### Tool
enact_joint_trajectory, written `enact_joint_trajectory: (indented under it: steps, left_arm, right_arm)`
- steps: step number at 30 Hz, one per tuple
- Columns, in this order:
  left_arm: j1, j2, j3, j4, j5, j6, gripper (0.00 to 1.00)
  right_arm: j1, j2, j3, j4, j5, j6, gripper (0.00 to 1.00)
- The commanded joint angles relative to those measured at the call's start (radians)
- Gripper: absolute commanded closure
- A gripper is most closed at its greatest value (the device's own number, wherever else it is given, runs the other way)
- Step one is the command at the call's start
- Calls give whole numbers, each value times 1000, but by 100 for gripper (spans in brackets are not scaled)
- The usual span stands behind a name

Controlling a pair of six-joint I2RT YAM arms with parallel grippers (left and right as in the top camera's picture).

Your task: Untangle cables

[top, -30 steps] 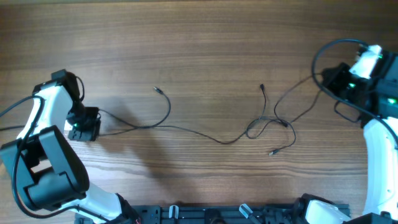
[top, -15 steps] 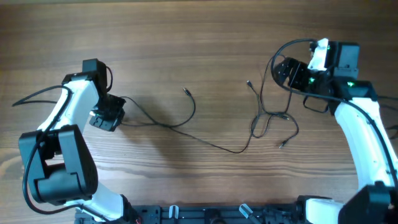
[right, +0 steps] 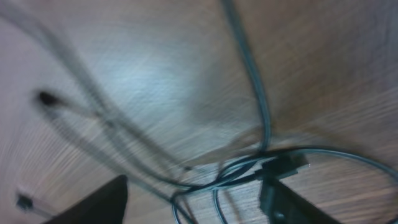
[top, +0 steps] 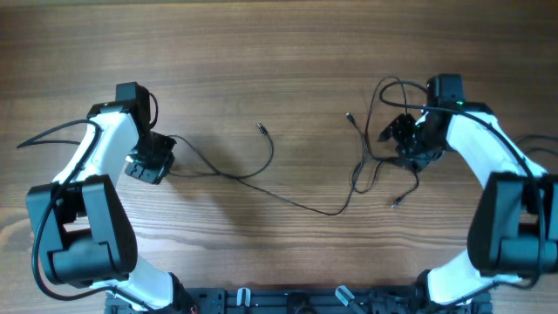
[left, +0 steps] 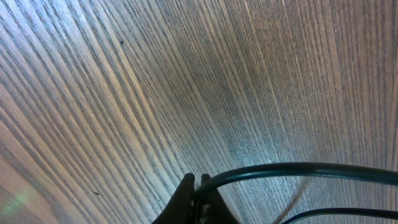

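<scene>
My left gripper is to set the cable down on the table. It will let go of it there inside the bend [top: 244, 148], to the left of the centre plug end.
The cables are thin dark cords on the wooden table. One cable [top: 288, 196] runs from my left gripper [top: 150, 166] across the middle to a tangle of loops [top: 381, 159] at the right. Loose plug ends lie at the centre [top: 261, 127], above the tangle [top: 349, 115] and below it [top: 395, 204]. In the left wrist view my left gripper [left: 196, 185] is shut on a cable [left: 298, 167] that arcs off to the right. My right gripper [top: 405, 139] hovers over the tangle. Its fingers [right: 99, 202] are part open and closing, with crossed cords [right: 249, 168] between them, blurred.
Wooden table [top: 279, 61] all round. A black frame with clips [top: 296, 298] runs along the near edge. The arms' own thicker black cables loop beside each arm [top: 52, 133].
My right arm swung left from the table's right side to over the tangle, and its gripper opened, slackening the cable there. My left arm shifted up and right early on, then stayed still.
</scene>
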Motion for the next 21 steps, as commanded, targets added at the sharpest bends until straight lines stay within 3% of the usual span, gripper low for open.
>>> enact_joint_trajectory:
  steps: [1,5,11,13,15,17,21]
  left_arm:
    - [-2,10,-3,2,-18,16,96]
    - [-2,10,-3,3,-18,16,96]
    - [0,10,-3,-12,-50,16,96]
    - [0,10,-3,-14,-51,16,96]
    - [0,10,-3,-16,-51,19,96]
    - [0,10,-2,-21,-53,30,96]
    - [37,10,-2,-64,-154,50,96]
  right_arm:
    - [9,62,-11,-7,-29,274,28]
    - [9,83,-19,-2,-29,357,44]
    - [10,85,-54,2,-25,400,50]
    - [10,85,-69,27,-2,399,62]
    - [10,85,-82,46,24,399,84]
    - [10,85,-88,63,47,397,94]
    - [-13,81,-71,185,6,241,96]
